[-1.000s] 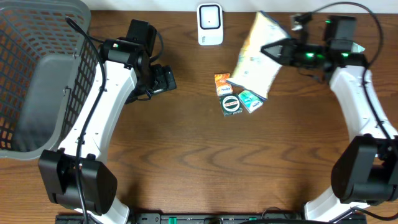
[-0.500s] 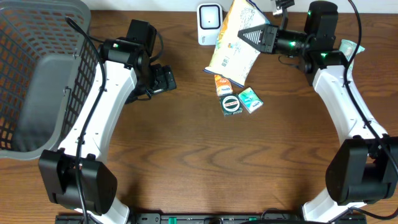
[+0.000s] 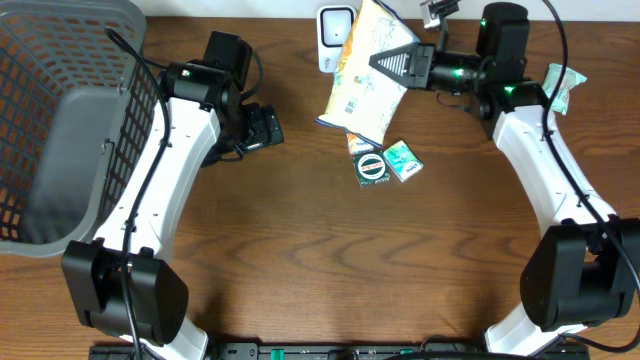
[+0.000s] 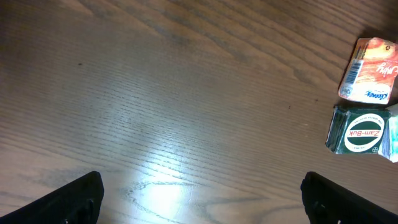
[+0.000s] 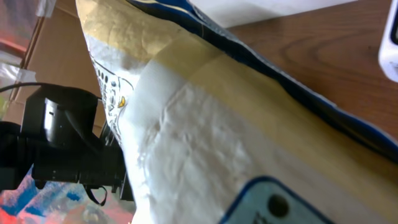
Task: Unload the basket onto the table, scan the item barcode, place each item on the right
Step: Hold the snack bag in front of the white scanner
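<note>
I should use my right gripper to set the bag down and let it go on the bare wood (image 3: 477, 178) beside the teal box, away from the dark green box with the round label.
The item, a large yellow, white and blue bag (image 3: 365, 75), hangs tilted above the table's far edge, and my right gripper (image 3: 397, 63) is shut on its right edge. Its upper left corner overlaps the white barcode scanner (image 3: 335, 28) standing at the back centre. The bag (image 5: 205, 124) fills the right wrist view and hides the fingers; a sliver of the scanner (image 5: 390, 37) shows at the right edge. My left gripper (image 3: 272, 128) hovers open over bare wood left of the bag. Nothing lies between the left gripper (image 4: 202, 200) fingers.
A grey mesh basket (image 3: 60, 120) fills the left side. Under the bag lie a dark green Zam-Buk box with a round label and a teal box (image 3: 402, 160). The Zam-Buk box and an orange packet (image 4: 370, 78) show in the left wrist view. Another teal packet (image 3: 560, 85) lies far right.
My right arm has carried the bag leftward along the far edge until it overlaps the scanner. The left arm has not moved.
</note>
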{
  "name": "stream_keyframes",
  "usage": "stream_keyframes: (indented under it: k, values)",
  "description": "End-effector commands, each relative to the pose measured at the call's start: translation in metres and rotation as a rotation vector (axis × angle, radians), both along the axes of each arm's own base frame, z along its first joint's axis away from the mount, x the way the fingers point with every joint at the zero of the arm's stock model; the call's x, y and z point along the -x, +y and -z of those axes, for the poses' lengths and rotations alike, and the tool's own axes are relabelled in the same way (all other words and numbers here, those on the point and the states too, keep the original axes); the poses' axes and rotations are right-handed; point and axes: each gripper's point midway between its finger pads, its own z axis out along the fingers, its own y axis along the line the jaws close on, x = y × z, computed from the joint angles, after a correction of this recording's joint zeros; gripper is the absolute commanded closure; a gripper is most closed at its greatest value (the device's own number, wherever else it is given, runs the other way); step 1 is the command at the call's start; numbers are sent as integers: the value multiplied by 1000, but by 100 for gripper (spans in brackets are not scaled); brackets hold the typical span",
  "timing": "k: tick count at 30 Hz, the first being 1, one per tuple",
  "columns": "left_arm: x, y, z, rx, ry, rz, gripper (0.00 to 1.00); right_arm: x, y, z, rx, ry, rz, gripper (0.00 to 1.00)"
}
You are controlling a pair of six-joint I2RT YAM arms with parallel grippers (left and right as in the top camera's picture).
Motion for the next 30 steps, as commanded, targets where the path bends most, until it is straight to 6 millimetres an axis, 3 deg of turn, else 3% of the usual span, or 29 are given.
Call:
stream_keyframes:
  k: [1,30]
  values:
    - [1,1,3,-3,12,-15,0,8,8,-15,-7,-28,-16,99]
    - [1,1,3,-3,12,-15,0,13,20,-10,4,-5,-28,99]
